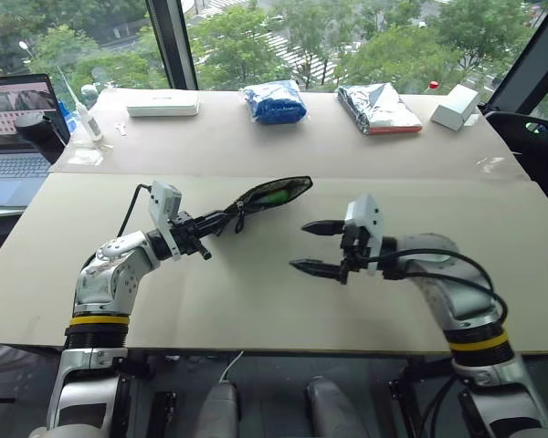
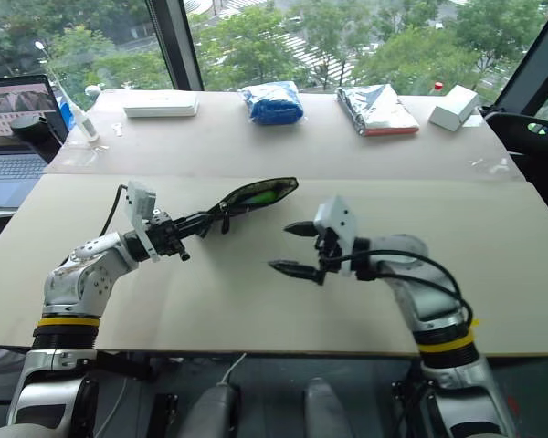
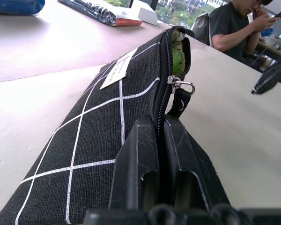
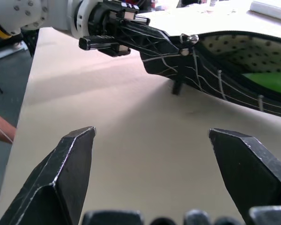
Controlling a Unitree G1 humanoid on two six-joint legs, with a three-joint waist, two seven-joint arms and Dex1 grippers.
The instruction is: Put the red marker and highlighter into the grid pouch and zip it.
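Note:
Next, my right gripper pinches the dangling strap (image 1: 240, 223) and pulls it to the far end of the pouch, as the pouch's opening gapes beyond the zipper pull near my left gripper.
The grid pouch (image 1: 272, 193) is black with white lines and hangs tilted above the table. My left gripper (image 1: 221, 222) is shut on its near end. The pouch's mouth gapes open at the far end. The zipper pull (image 3: 180, 85) sits partway along, with its strap dangling. Inside the mouth shows a lime-green patch (image 4: 267, 79), the highlighter by its colour. The red marker is hidden or out of view. My right gripper (image 1: 299, 246) hovers open to the right of the pouch, a short way off, with nothing between its fingers.
Along the far table lie a white flat box (image 1: 163, 105), a blue bag (image 1: 274, 100), a silver packet (image 1: 377, 108) and a small white box (image 1: 455, 106). A laptop (image 1: 14, 119) stands at the far left. A seated person (image 3: 234, 23) is beyond the table.

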